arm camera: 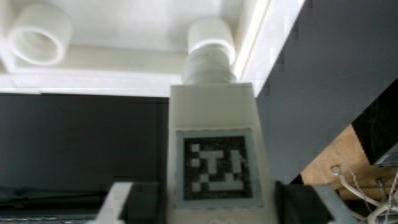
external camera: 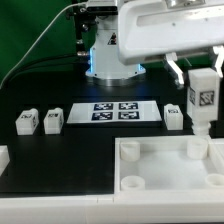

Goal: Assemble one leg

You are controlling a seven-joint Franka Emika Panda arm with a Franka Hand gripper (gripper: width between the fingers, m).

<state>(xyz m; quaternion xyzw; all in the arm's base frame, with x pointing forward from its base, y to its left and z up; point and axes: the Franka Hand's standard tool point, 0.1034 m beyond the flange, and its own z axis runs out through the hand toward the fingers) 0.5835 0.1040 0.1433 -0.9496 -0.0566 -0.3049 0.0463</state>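
Note:
The white leg will go down upright in the white tray's near corner socket (external camera: 214,180) (arm camera: 210,36), the one below my gripper, where I will let go of it. The leg is now still held above the tray, so it's too early to let go.
My gripper (external camera: 200,88) is shut on a white leg (external camera: 201,102) with a black-and-white tag and holds it upright over the near right corner socket (external camera: 198,149) of the large white tray-like part (external camera: 160,172). The leg's lower tip is still well above the socket. In the wrist view the leg (arm camera: 215,140) fills the middle between my fingers, its peg end pointing at the round socket (arm camera: 210,40). Two more legs (external camera: 27,122) (external camera: 53,120) stand at the exterior view's left. A third leg (external camera: 174,118) stands just left of the held one.
The marker board (external camera: 115,111) lies at the middle back of the black table. The arm's base (external camera: 113,55) stands behind it. Another round socket (arm camera: 39,42) shows in the wrist view. A small white block (external camera: 3,157) sits at the left edge.

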